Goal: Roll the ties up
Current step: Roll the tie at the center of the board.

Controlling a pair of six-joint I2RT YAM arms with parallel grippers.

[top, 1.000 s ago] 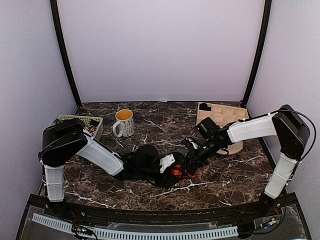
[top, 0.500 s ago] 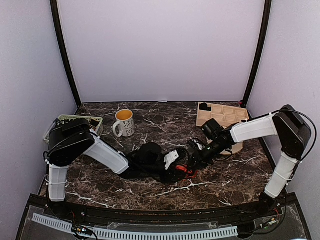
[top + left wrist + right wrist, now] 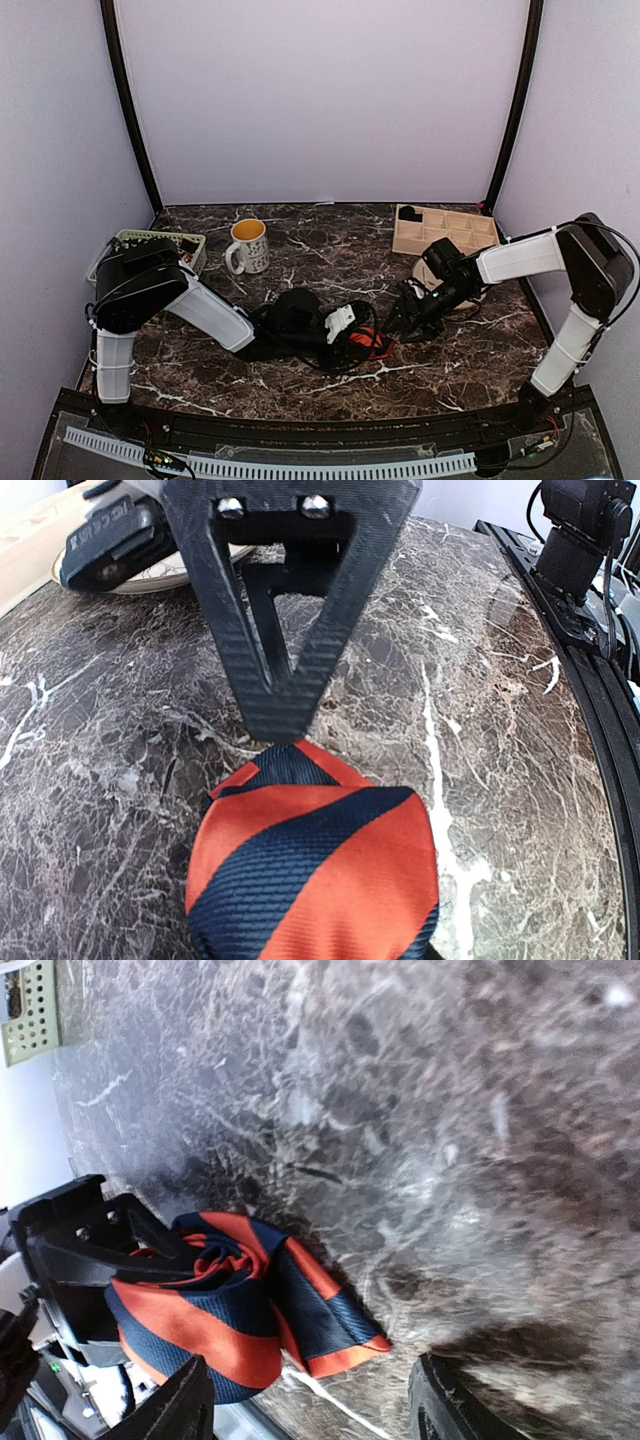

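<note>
Next, my right gripper pinches the tie's loose end beside the roll [image 3: 295,1330] before lifting, because that end sticks out of the roll in my left gripper.
The tie [image 3: 310,870] is a red-and-dark striped roll lying on the marble table [image 3: 500,680]. In the top view the tie [image 3: 367,342] sits at the centre, with my left gripper [image 3: 352,338] shut on it from the left. In the left wrist view, one black triangular finger [image 3: 285,650] of my right gripper shows past the roll's far side. My right gripper [image 3: 310,1422] stands open just right of the roll, touching nothing. The tie [image 3: 225,1305] shows its spiral and a loose end [image 3: 350,1352] pointing at the right gripper [image 3: 405,320].
A mug [image 3: 247,245] with a yellow inside and a green basket [image 3: 160,245] stand at the back left. A wooden compartment tray [image 3: 445,228] sits at the back right, a pale plate [image 3: 180,572] in front of it. Black cables [image 3: 300,358] trail under the left arm.
My right gripper has opened, let go of the tie roll and drawn back to the right. The left gripper closed on the roll and keeps it.
</note>
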